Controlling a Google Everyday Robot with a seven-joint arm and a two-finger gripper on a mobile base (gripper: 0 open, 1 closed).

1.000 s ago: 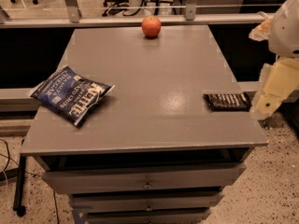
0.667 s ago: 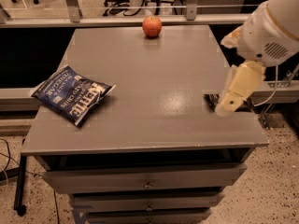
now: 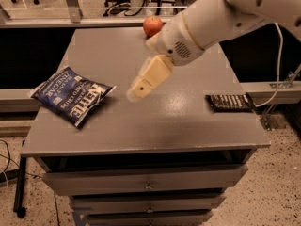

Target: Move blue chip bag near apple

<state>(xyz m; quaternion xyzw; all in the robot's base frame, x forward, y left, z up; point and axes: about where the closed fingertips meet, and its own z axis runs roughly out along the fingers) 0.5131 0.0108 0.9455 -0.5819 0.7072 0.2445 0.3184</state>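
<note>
My gripper needs to go to the blue chip bag next. It should close on the bag's end point(image 3: 100, 90) that faces the middle of the grey table.
The blue chip bag point(image 3: 73, 95) lies flat on the left side of the grey table point(image 3: 146, 121), white lettering up. The orange-red apple point(image 3: 152, 26) sits at the far edge of the table, partly behind my arm. My gripper point(image 3: 139, 85) hangs above the table's middle, to the right of the bag and in front of the apple, touching neither. It holds nothing that I can see.
A flat black rectangular packet point(image 3: 229, 102) lies near the table's right edge. My white arm point(image 3: 211, 22) reaches in from the upper right. Drawers point(image 3: 148, 185) sit under the tabletop. Office chairs and a rail stand behind the table.
My arm has swung left from the right edge, past the black packet, to above the table's middle. The bag and apple have not moved.
</note>
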